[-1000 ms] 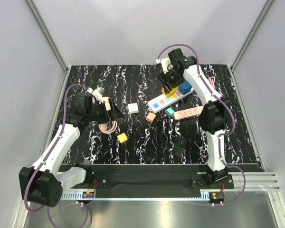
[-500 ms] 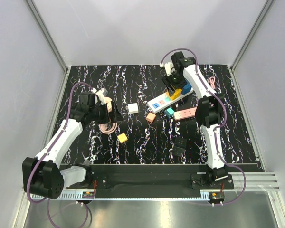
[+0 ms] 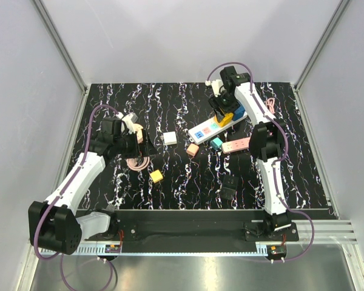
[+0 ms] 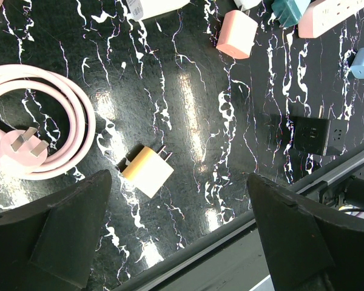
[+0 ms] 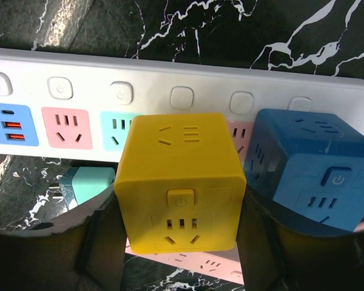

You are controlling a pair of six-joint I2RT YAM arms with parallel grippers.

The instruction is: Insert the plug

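My right gripper will release the yellow cube plug on the white power strip (image 3: 219, 114) (image 5: 181, 138), between the teal socket and the blue cube.
A yellow cube plug (image 5: 181, 182) sits between the fingers (image 5: 97, 242) of my right gripper (image 5: 181, 242), which is shut on its two sides. The cube stands over the white power strip (image 5: 170, 85), just right of the strip's teal socket, and beside a blue cube (image 5: 306, 176) on the same strip. Its pins are hidden, so I cannot tell whether they sit in a socket. In the top view the right gripper (image 3: 224, 115) and the yellow cube (image 3: 226, 119) are at the strip's (image 3: 206, 128) right end. My left gripper (image 3: 142, 144) hangs open and empty at the left.
Below the left gripper (image 4: 179, 242) lie a small yellow plug (image 4: 147, 171) and a coiled pink cable (image 4: 42, 130). Around the middle are a white adapter (image 3: 170, 138), a pink adapter (image 3: 193, 150), a teal adapter (image 3: 216, 143), a pink strip (image 3: 239, 144) and a black adapter (image 3: 230, 185).
A second ago the right gripper held the yellow cube further left; it has since moved right and down onto the strip, beside the blue cube. The left arm shifted slightly.
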